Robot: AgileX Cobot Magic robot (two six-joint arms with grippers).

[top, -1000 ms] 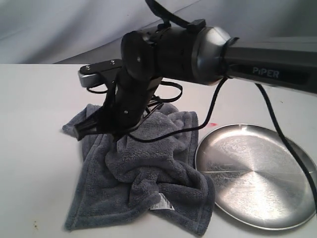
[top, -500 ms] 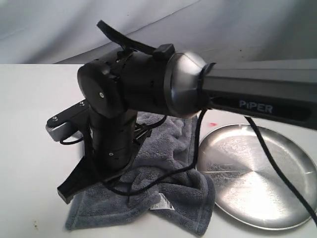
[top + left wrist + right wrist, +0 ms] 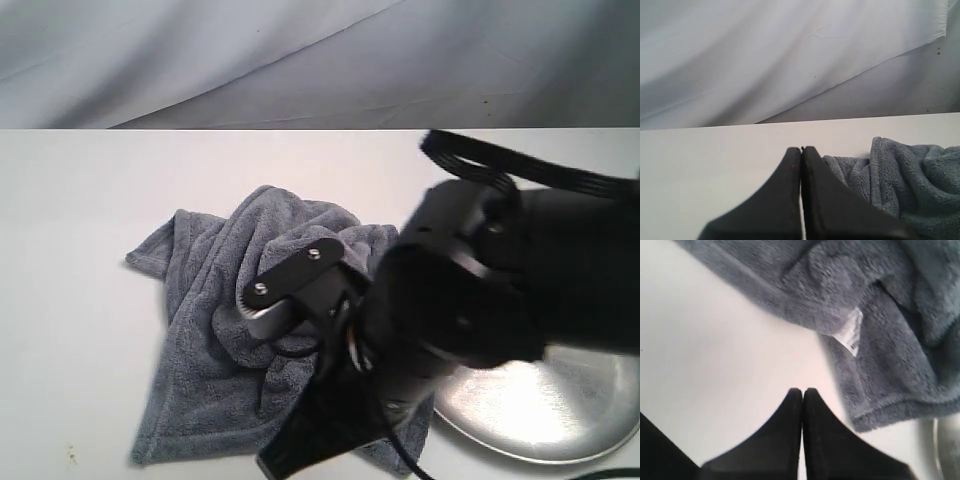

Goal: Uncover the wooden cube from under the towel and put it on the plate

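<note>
The bunched fold at the far side [image 3: 341,233] of the dark grey towel, toward the plate, is next for my right gripper, which should move there and close on it.
The dark grey towel [image 3: 215,290] lies bunched on the white table, and nothing of the wooden cube shows in any view. The silver plate [image 3: 545,420] is to its right, mostly hidden behind my right arm. My right gripper [image 3: 275,464] hangs shut and empty over the towel's near edge. In the right wrist view the right gripper [image 3: 802,390] is above bare table, just short of the towel [image 3: 880,315] and its white tag [image 3: 851,334]. My left gripper [image 3: 801,148] is shut and empty, with the towel [image 3: 912,175] beside it.
The white table [image 3: 80,220] runs left of and behind the towel. A pale cloth backdrop [image 3: 300,60] hangs behind the table. My right arm's bulky black wrist [image 3: 480,300] blocks the lower right of the exterior view. A sliver of the plate's rim [image 3: 949,450] shows in the right wrist view.
My right arm has swung from the towel's left side toward the right and front. Its shut gripper now sits at the towel's near edge, and the arm covers most of the plate.
</note>
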